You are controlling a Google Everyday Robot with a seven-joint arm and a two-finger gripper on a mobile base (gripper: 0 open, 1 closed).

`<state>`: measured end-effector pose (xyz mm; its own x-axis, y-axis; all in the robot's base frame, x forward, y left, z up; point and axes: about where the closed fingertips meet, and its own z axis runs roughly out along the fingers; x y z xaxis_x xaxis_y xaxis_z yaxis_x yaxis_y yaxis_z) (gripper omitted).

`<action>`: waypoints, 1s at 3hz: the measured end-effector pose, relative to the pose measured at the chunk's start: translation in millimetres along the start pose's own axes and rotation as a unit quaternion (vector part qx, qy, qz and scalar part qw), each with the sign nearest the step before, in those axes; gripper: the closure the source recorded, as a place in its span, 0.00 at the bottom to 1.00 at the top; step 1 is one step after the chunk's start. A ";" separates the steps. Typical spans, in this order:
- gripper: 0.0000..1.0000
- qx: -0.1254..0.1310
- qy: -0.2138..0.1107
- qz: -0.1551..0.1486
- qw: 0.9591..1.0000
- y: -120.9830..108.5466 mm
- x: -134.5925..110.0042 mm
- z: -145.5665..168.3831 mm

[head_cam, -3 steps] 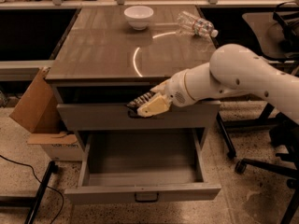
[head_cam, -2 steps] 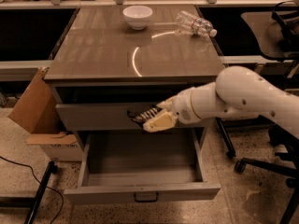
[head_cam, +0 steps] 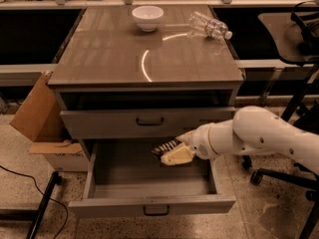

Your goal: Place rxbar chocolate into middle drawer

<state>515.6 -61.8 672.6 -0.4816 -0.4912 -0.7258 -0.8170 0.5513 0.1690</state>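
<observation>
Next, my gripper lets go of the rxbar chocolate near the centre of the middle drawer's bottom (head_cam: 167, 164), behind its small dark handle.
The middle drawer (head_cam: 149, 204) of the grey cabinet is pulled out wide, its small dark handle (head_cam: 155, 211) at the front. My gripper (head_cam: 172, 152) reaches in from the right on a white arm and hangs over the drawer's back right part, just below the upper drawer front. It is shut on the rxbar chocolate (head_cam: 165, 148), a dark bar with pale stripes that sticks out to the left of the pale fingers (head_cam: 177, 157).
The upper handled drawer (head_cam: 147, 121) is closed. On the cabinet top stand a white bowl (head_cam: 147, 17) and a lying clear plastic bottle (head_cam: 208, 26). A cardboard box (head_cam: 37, 118) stands at the left. An office chair base (head_cam: 279, 176) is at the right.
My gripper with the bar has moved down from in front of the upper drawer to over the open middle drawer.
</observation>
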 end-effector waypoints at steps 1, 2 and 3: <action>1.00 -0.008 -0.004 0.018 1.000 -11.9 32.2 21.6; 1.00 -0.011 -0.016 0.029 0.999 -25.5 63.3 46.2; 1.00 -0.013 -0.034 0.032 0.999 -36.5 84.3 67.8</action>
<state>526.3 -77.6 560.0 -0.5108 -0.4092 -0.7561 -0.7940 0.5617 0.2325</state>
